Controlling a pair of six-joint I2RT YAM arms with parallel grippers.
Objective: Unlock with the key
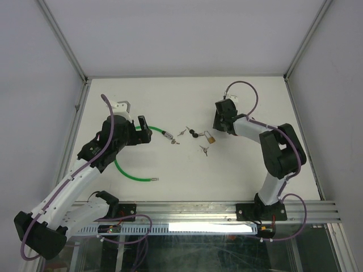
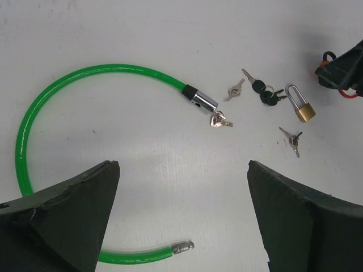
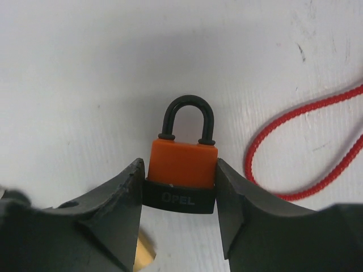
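Observation:
With my right gripper, I next set the orange padlock down on the white table [image 1: 185,157], between the keys and the tip of the green cable lock.
My right gripper [image 3: 179,170] is shut on an orange padlock [image 3: 182,161] with a black shackle and a black band; it grips the body from both sides, close to the white table. In the top view the right gripper [image 1: 222,122] hides it. Several small keys lie mid-table: a silver pair [image 2: 220,120], one silver key [image 2: 235,89], black-headed keys [image 2: 266,93] and another pair [image 2: 292,139]. My left gripper [image 2: 182,167] is open and empty above the table, well short of the keys; it also shows in the top view [image 1: 143,129].
A brass padlock [image 2: 302,107] lies among the keys [image 1: 210,137]. A green cable lock [image 2: 102,68] curves round the left gripper, its chrome head [image 2: 199,100] beside the keys. A red cord [image 3: 306,136] lies right of the orange padlock.

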